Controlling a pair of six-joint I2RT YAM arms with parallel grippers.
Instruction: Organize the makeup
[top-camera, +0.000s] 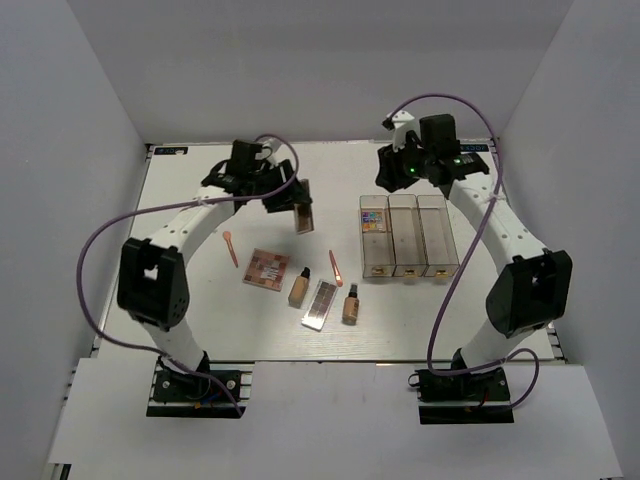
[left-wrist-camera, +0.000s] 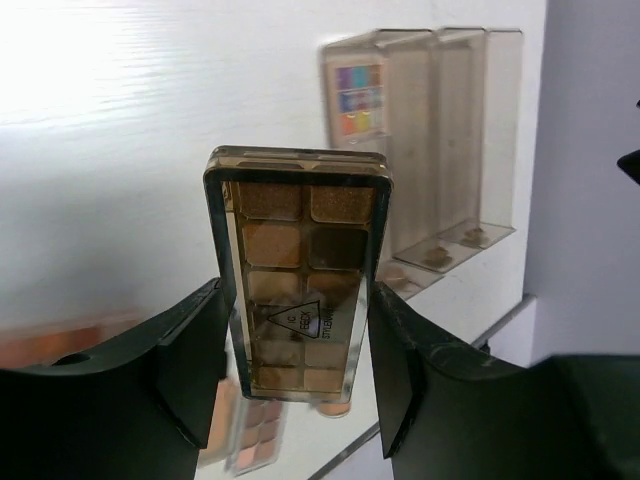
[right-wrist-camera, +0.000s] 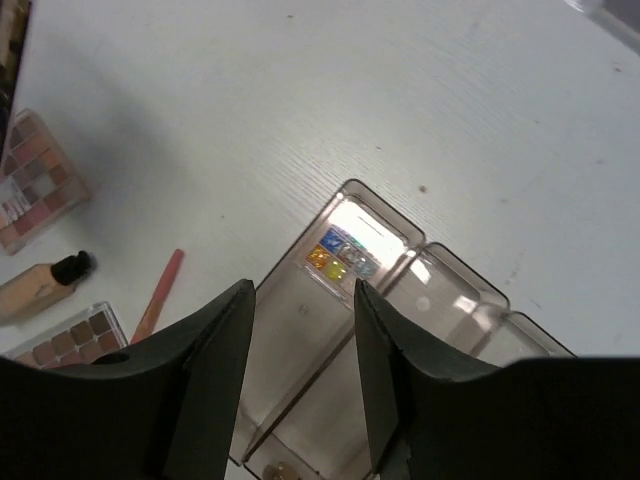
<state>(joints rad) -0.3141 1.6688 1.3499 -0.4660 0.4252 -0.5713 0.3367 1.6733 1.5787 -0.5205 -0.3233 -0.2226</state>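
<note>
The robot's left gripper needs to release the brown eyeshadow palette over the near edge of the multicolour palette (top-camera: 372, 235) (left-wrist-camera: 365, 143) inside the clear box. The brown palette is now held off the table.
My left gripper (top-camera: 288, 197) (left-wrist-camera: 297, 345) is shut on a brown eyeshadow palette (top-camera: 303, 214) (left-wrist-camera: 300, 280), held off the table left of the clear three-compartment box (top-camera: 408, 237) (left-wrist-camera: 440, 130) (right-wrist-camera: 400, 300). A multicolour palette (top-camera: 372, 218) (right-wrist-camera: 340, 254) lies in the box's left compartment. My right gripper (top-camera: 398, 168) (right-wrist-camera: 303, 305) hangs open above that compartment's far end, with nothing between its fingers. On the table lie a pink palette (top-camera: 266, 268) (right-wrist-camera: 30, 180), another palette (top-camera: 320, 303) (right-wrist-camera: 70, 338), two beige bottles (top-camera: 298, 287) (top-camera: 351, 303) and two pink sticks (top-camera: 230, 247) (top-camera: 336, 267).
White walls close in the table (top-camera: 180, 200) on three sides. Purple cables (top-camera: 95, 245) loop beside each arm. The box's middle and right compartments hold only small labels at their near ends.
</note>
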